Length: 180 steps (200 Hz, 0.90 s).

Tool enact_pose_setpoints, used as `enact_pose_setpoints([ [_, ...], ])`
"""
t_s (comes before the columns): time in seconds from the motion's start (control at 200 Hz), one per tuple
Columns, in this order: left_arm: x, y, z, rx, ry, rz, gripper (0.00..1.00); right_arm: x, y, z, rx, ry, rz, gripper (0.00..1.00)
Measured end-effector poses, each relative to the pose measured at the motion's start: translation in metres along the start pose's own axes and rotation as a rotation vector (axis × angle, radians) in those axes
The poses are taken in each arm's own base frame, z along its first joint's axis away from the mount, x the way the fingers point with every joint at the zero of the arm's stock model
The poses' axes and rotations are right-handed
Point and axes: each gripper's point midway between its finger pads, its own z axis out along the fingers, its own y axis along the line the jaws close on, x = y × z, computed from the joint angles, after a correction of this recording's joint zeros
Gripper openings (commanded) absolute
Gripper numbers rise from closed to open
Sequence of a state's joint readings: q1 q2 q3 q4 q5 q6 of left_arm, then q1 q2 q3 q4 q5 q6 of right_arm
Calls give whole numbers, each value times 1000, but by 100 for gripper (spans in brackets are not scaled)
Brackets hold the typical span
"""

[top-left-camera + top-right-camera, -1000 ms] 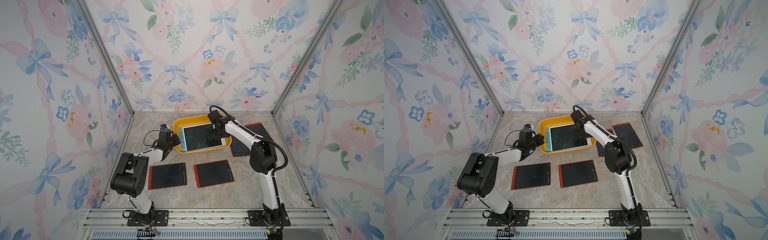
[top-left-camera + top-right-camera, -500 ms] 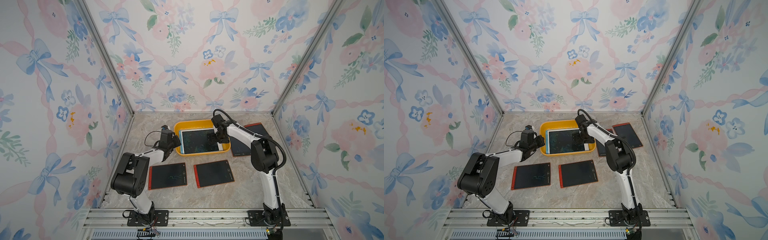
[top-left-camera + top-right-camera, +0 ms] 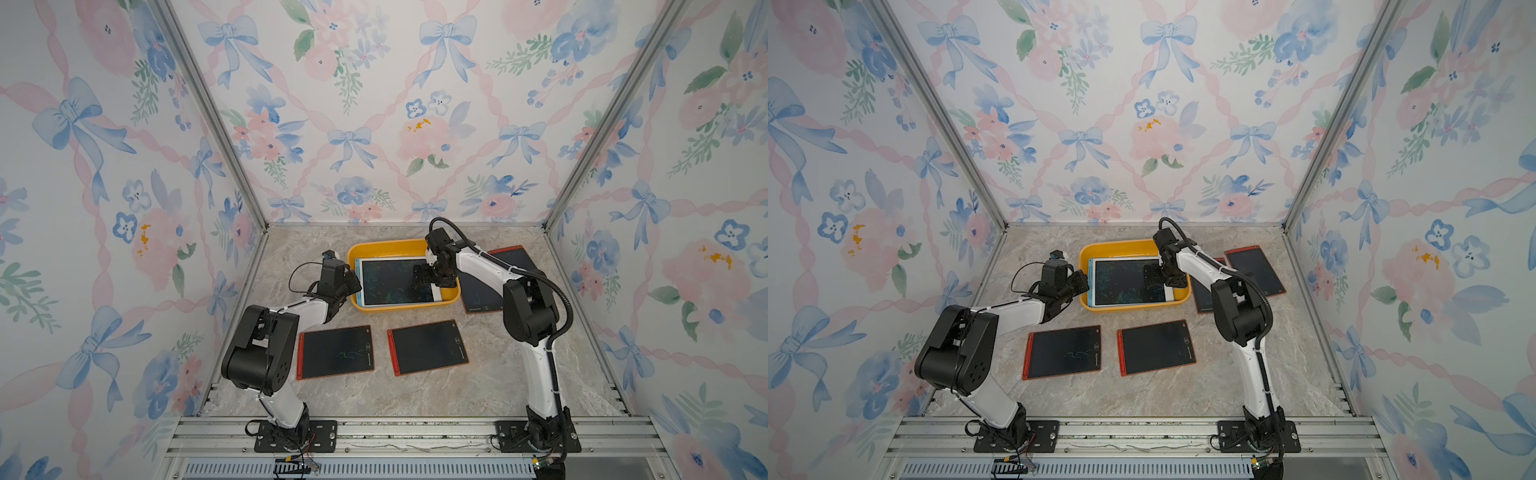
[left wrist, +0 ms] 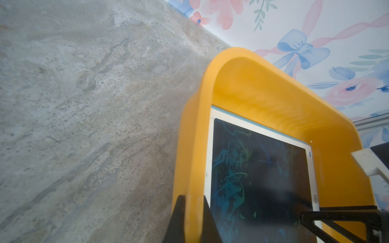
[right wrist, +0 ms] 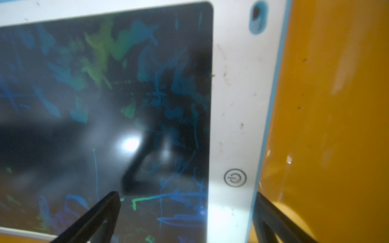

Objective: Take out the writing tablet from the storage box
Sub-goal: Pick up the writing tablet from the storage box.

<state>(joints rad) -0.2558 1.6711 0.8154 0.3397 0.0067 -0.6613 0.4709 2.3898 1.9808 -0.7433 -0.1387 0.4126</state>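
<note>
My right gripper is going to close on the white end (image 3: 435, 284) (image 5: 231, 214) beside the power button of the scribbled writing tablet in the yellow-orange storage box.
The yellow-orange storage box (image 3: 386, 245) (image 3: 1117, 248) stands at the back middle of the table. A white-framed writing tablet (image 3: 390, 280) (image 3: 1125, 280) with blue and green scribbles lies inside it. My left gripper (image 3: 353, 284) (image 4: 193, 198) is shut on the box's left rim (image 4: 252, 84), one finger outside the wall and one inside beside the tablet (image 4: 259, 178). My right gripper (image 3: 428, 278) (image 5: 186, 194) hangs open over the tablet's right end. One of its fingers is above the screen (image 5: 105, 94); the other is past the tablet's edge, by the box wall (image 5: 336, 105).
Two red-framed tablets (image 3: 336, 352) (image 3: 428, 347) lie flat on the marble table in front of the box. Two more (image 3: 482, 291) (image 3: 513, 257) lie right of it, partly under my right arm. Flowered walls close in the back and both sides.
My right gripper has shifted from the tablet's far right corner toward the front along its right end. The tablet now sits flatter and further inside the box. The left gripper has kept its hold.
</note>
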Motion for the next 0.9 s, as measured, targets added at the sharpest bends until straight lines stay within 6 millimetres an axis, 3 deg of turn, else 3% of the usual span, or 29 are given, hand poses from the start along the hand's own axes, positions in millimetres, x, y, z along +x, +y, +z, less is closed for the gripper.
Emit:
enact_pose_setpoints([
  [0.1, 1, -1, 0, 4, 5, 2, 0, 0, -4, -1, -43, 6, 30, 99],
  [0.78, -9, -15, 5, 36, 0, 35, 0, -4, -22, -15, -204, -46, 119, 66],
  [0.9, -8, -11, 6, 21, 2, 32, 0, -10, -20, -27, -223, -65, 133, 64],
])
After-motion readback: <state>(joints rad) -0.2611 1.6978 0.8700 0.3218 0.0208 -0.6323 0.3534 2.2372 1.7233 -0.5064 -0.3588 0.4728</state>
